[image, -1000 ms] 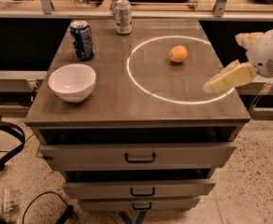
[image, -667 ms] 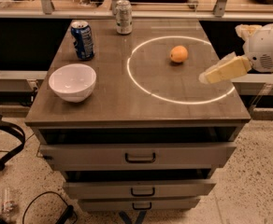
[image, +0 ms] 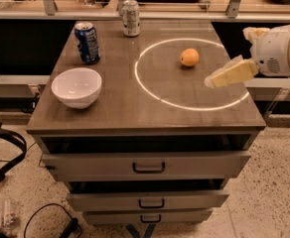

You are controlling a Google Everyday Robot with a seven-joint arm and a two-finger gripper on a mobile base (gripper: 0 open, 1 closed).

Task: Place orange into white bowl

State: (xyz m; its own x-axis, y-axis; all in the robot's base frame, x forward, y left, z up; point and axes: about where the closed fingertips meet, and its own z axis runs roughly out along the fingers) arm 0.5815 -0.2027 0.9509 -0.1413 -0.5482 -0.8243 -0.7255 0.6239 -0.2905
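I need to close next on the orange's middle (image: pixel 189 57) to put it into the white bowl.
The orange (image: pixel 189 57) lies on the cabinet top, inside a bright ring of light (image: pixel 150 88), right of centre. The white bowl (image: pixel 77 87) stands upright and empty near the front left of the top. My gripper (image: pixel 220 78) reaches in from the right edge. It hovers above the top a short way to the right of the orange and in front of it, and touches nothing. It holds nothing that I can see.
A blue soda can (image: pixel 87 42) stands behind the bowl, and a silver can (image: pixel 131 18) stands at the back edge. The top belongs to a drawer cabinet (image: pixel 147 165) with its drawers slightly open. Cables lie on the floor at left.
My gripper has moved a little left toward the orange. The orange, the bowl and the cans have not moved.
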